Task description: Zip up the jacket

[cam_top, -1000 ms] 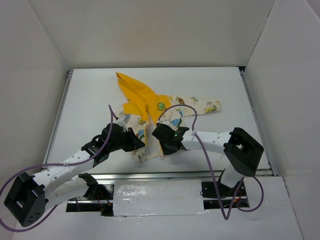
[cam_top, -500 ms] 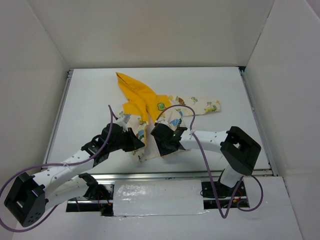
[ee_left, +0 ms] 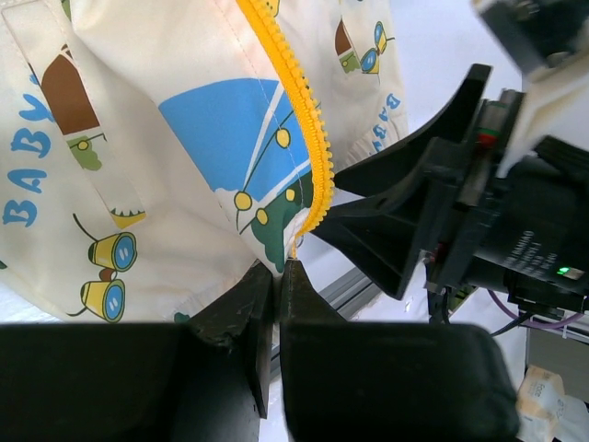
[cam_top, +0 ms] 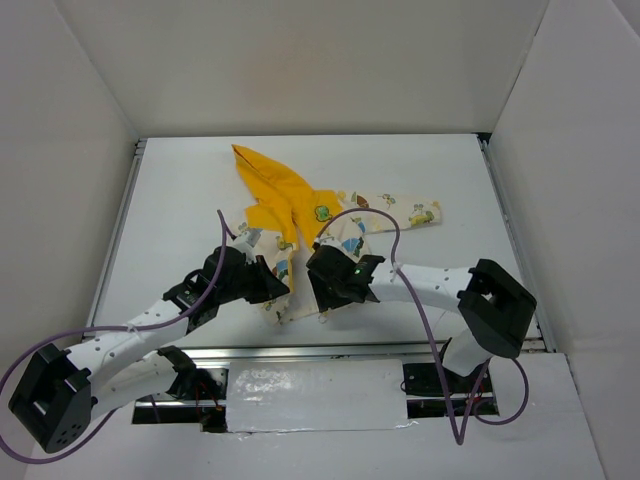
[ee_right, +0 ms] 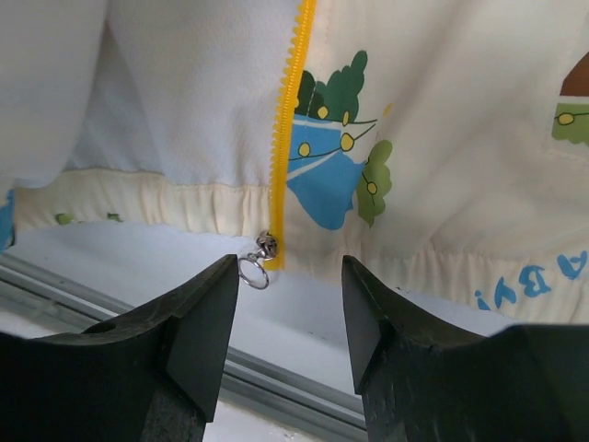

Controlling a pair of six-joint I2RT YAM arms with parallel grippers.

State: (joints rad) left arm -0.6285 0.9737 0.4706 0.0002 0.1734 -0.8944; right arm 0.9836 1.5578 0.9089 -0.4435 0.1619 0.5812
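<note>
The metal slider is apart from the zipper piece in my left gripper, so next my right gripper takes the jacket's hem [ee_right: 313,261] next to the slider and brings it across.
The cream jacket [cam_top: 345,228] with cartoon prints and a yellow hood [cam_top: 270,185] lies flat, its hem toward the arms. My left gripper [cam_top: 284,292] is shut on the jacket's hem [ee_left: 267,249], at the bottom end of one yellow zipper strip [ee_left: 294,92]. My right gripper [cam_top: 322,300] is open and empty, just off the hem. In the right wrist view the other yellow zipper strip [ee_right: 293,110] ends in a metal slider with a ring pull [ee_right: 255,270]. The ring lies just in front of the left fingertip [ee_right: 216,285] of the right gripper [ee_right: 290,276].
A metal rail [cam_top: 380,348] runs along the table's near edge, right behind both grippers. White walls enclose the table on the left, back and right. The right gripper's black body [ee_left: 414,221] sits close beside the left gripper's fingers.
My right arm's elbow has swung a little to the right and its gripper has shifted slightly along the hem. The left arm and the jacket have not moved.
</note>
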